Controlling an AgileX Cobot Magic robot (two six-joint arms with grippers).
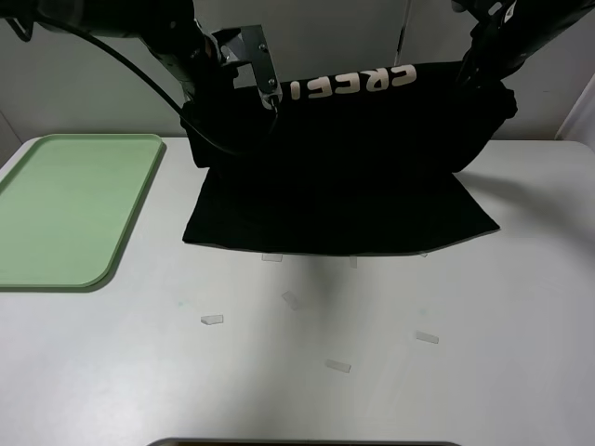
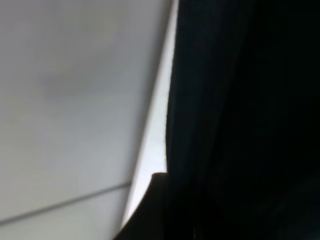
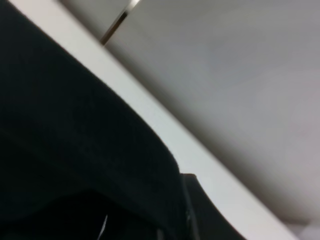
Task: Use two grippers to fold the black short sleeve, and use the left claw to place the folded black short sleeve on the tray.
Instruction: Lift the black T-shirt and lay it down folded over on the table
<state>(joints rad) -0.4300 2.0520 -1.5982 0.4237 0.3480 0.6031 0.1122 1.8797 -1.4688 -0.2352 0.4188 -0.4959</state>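
My left gripper will let go of the raised corner of the black short sleeve on the white table [image 1: 221, 169] beside the far end of the green tray.
The black short sleeve [image 1: 339, 186] is lifted along its far edge, with pale letters upside down across the raised part. Its near half lies flat on the white table [image 1: 112, 372]. My left gripper [image 1: 272, 97] is shut on the raised edge at the left, and my right gripper [image 1: 469, 70] is shut on it at the right. Black cloth [image 2: 240, 125] fills half of the left wrist view, and black cloth [image 3: 65, 150] also covers the lower left part of the right wrist view, with a fingertip showing beside it in both. The pale green tray [image 1: 65, 204] lies empty at the table's left.
Several small clear tape scraps [image 1: 212, 320] lie on the table in front of the shirt. A dark object [image 1: 297, 443] shows at the table's near edge. A pale wall stands behind the arms.
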